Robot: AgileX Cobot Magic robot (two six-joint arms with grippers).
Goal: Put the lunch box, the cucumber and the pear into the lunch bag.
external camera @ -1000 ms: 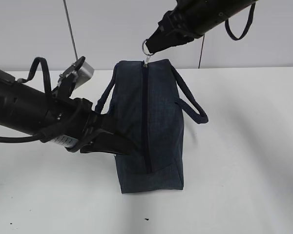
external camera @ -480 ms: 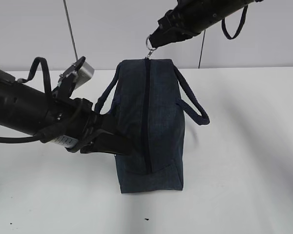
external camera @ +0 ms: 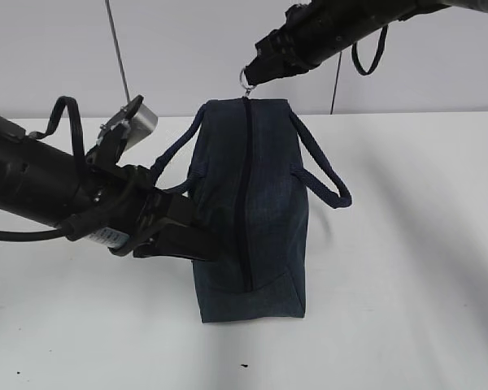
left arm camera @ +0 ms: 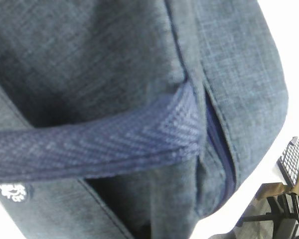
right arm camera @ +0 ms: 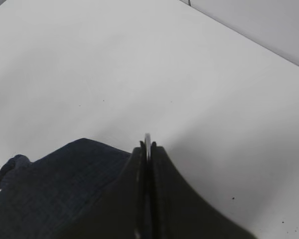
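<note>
The lunch bag is held low on its side by my left gripper, far from the ring pull, so that gripper should grip the bag's far corner (external camera: 215, 114) before my right gripper pulls.
The dark navy lunch bag (external camera: 268, 203) stands on end on the white table, and its long zipper (external camera: 244, 195) runs down the middle, looking closed. My right gripper (external camera: 254, 75) is shut on the metal ring pull (external camera: 247, 77) above the bag's far end; the ring (right arm camera: 147, 140) shows thin between the pads. My left gripper (external camera: 197, 242) is shut on the fabric of the bag's left side, low down. A strap handle (left arm camera: 114, 139) crosses the left wrist view, which the bag (left arm camera: 89, 59) fills. The lunch box, cucumber and pear are out of view.
The white table (external camera: 407, 244) stretches around the bag up to a pale wall. A thin cable (external camera: 118, 57) hangs at the back left. Past the table edge, a keyboard (left arm camera: 294, 159) shows in the left wrist view.
My right gripper has shifted slightly up and to the right with the ring pull, drawing the bag's far end taut. The left arm has stayed put.
</note>
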